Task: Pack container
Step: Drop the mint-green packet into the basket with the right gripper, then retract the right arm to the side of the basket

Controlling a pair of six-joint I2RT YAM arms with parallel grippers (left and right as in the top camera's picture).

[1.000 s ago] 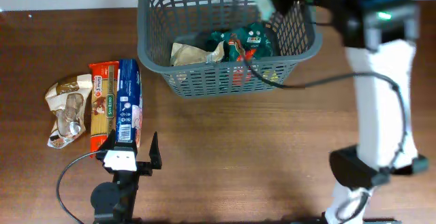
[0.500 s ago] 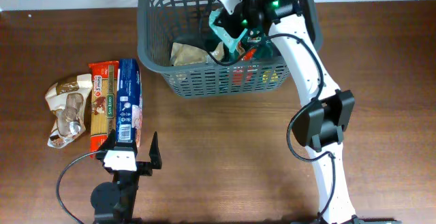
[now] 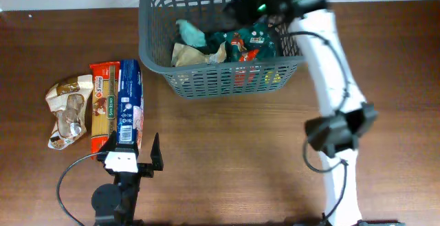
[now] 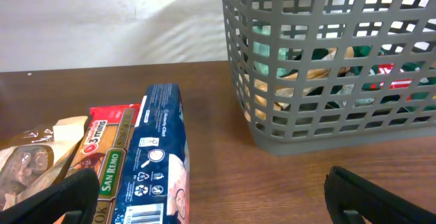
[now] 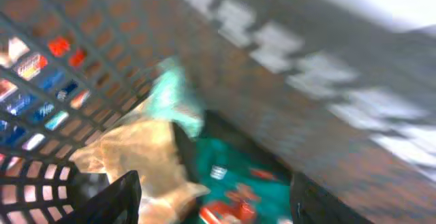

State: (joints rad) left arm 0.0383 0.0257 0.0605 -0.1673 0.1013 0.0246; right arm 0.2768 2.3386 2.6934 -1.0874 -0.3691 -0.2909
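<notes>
The blue packet is beside the red pasta packet. My left gripper should go next to the middle of the blue packet (image 3: 129, 106) (image 4: 156, 159) and close there.
The container (image 3: 227, 82) is a dark grey lattice basket at the table's far edge, and the left wrist view shows it as well (image 4: 327, 125). Inside lie a pale green packet (image 3: 188, 32), a tan packet (image 3: 191, 54) and a dark green packet (image 3: 253, 42). My right gripper (image 3: 247, 6) hovers over the basket, blurred; its jaws are open with nothing between them (image 5: 214, 203), above the pale green packet (image 5: 174, 94). My left gripper (image 3: 130, 159) stands open near the front edge, just in front of a blue packet (image 3: 129, 102), which lies by its left finger (image 4: 160, 163).
Left of the basket on the brown table lie a red pasta packet (image 3: 103, 106) beside the blue one and a crumpled tan-and-brown bag (image 3: 67, 110). A white wall (image 4: 109, 20) runs behind the table. The right arm's base (image 3: 340, 133) stands at the right.
My right gripper has opened and let go of the pale green packet, which now lies at the left inside the basket. The right arm has swung over the basket. The left arm has not moved.
</notes>
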